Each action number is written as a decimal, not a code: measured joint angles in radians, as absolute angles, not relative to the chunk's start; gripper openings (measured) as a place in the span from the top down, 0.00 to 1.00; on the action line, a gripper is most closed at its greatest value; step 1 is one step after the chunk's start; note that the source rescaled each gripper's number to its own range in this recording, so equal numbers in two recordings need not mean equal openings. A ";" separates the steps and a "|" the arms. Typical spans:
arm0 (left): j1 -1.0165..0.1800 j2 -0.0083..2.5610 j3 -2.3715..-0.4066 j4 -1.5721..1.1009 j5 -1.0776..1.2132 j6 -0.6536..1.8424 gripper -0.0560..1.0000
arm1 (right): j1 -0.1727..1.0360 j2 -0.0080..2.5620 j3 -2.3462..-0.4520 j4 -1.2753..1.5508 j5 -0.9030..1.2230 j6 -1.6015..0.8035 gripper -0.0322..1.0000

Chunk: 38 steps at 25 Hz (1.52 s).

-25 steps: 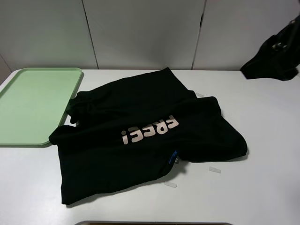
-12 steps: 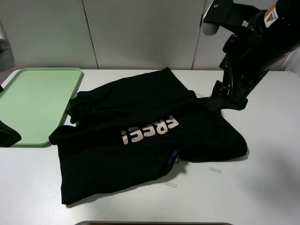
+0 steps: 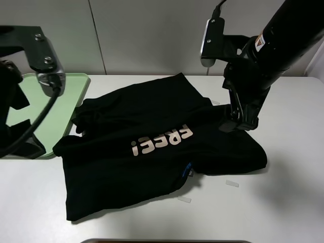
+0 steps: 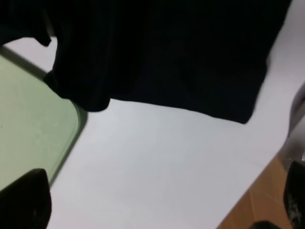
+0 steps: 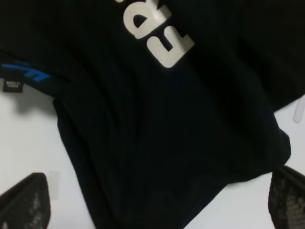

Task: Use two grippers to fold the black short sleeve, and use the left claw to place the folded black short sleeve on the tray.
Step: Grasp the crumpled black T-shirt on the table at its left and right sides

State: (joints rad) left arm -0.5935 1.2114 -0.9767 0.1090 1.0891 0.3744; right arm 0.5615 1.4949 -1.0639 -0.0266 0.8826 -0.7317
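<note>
The robot's right gripper will close on the black short sleeve's fabric [image 3: 218,121] [image 5: 224,117] just past the F of its "FREE!" print and pinch up a fold there.
The black short sleeve [image 3: 152,147] lies crumpled and spread out on the white table, its pale "FREE!" print [image 3: 162,140] facing up and a blue tag [image 3: 187,169] at its near edge. Its left edge overlaps a corner of the light-green tray [image 3: 35,101]. My left gripper [image 3: 23,147] hangs open above the tray's near edge, beside the shirt's left side; in its wrist view [image 4: 159,205] the jaws stand wide over bare table. The right gripper [image 3: 239,121] is open well above the shirt's right part [image 5: 143,119], nothing between its fingertips [image 5: 24,200].
Small clear strips [image 3: 232,183] lie on the white table [image 3: 283,202] near the shirt's front edge. A grey panelled wall [image 3: 152,35] stands behind. The table's near edge and an orange floor [image 4: 257,210] show in the left wrist view.
Both arms have swung in from the sides. The right one came down and left over the shirt's right part; the left one has arrived over the tray. The shirt has not moved.
</note>
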 joint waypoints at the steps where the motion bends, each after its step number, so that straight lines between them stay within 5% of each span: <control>1: -0.593 1.234 -0.977 0.109 1.079 0.378 0.03 | 0.562 1.507 -1.064 -0.027 0.875 -0.751 0.00; 38: -0.585 1.792 -0.977 0.363 0.754 0.401 0.04 | 0.469 1.860 -1.065 -0.084 0.535 -1.299 0.00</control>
State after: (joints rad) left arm -0.5850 1.7924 -0.9767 0.3631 0.7538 0.4012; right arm 0.4688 1.8598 -1.0650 -0.0838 0.5350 -1.2987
